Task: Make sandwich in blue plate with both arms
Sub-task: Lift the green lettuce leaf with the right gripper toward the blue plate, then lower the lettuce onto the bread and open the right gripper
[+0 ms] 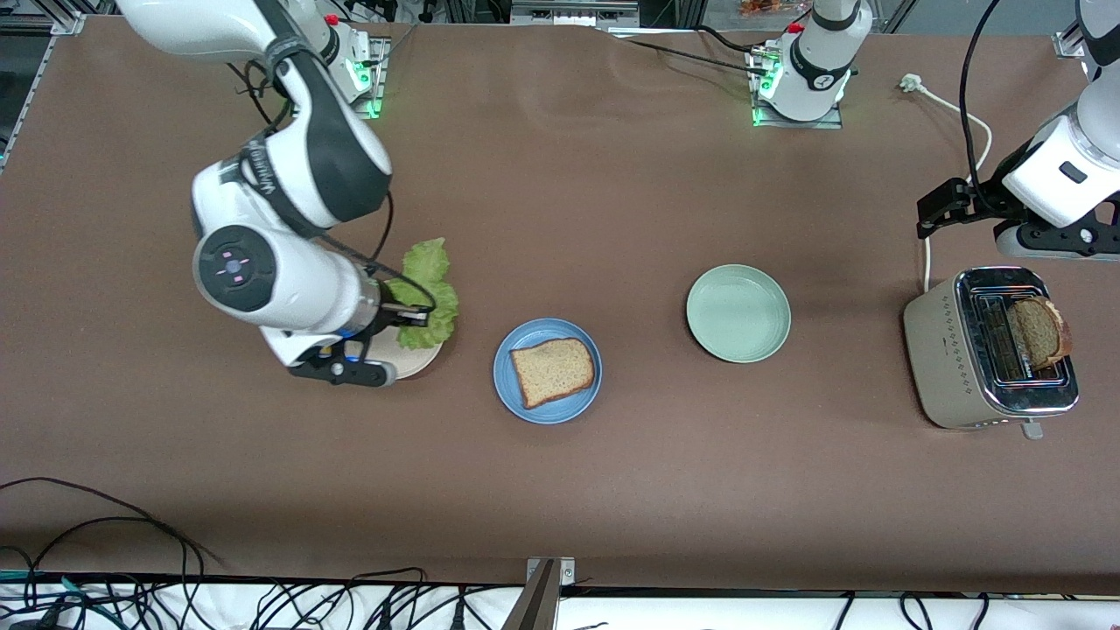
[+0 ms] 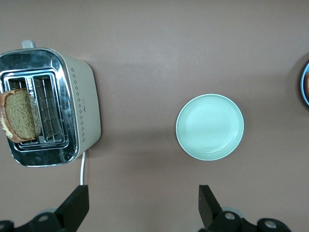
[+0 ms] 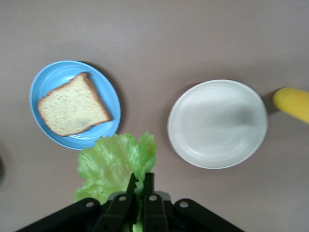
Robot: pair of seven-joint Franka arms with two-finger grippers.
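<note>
The robot's right gripper will release the green lettuce leaf on top of the bread slice [image 1: 549,367] [image 3: 77,107] lying on the blue plate.
The blue plate [image 1: 507,385] [image 3: 106,92] holds one slice of brown bread [image 1: 553,371] [image 3: 72,105] lying flat. My right gripper [image 1: 416,310] [image 3: 142,180] is shut on a crinkled green lettuce leaf [image 1: 430,289] [image 3: 113,164], which hangs lifted over the edge of a beige plate [image 1: 418,360] [image 3: 217,123]. That plate is bare. A second bread slice [image 1: 1039,331] [image 2: 20,115] stands up out of a toaster slot. My left gripper [image 1: 941,206] [image 2: 144,203] hovers open over bare table beside the toaster [image 1: 949,350] [image 2: 84,106], with nothing between its fingers.
A bare pale green plate [image 1: 738,313] [image 2: 210,126] sits between the blue plate and the toaster. The toaster's white cord [image 1: 962,109] [image 2: 82,169] runs toward the left arm's base. A yellow object [image 3: 292,104] shows beside the beige plate. Cables lie along the table's front edge [image 1: 105,525].
</note>
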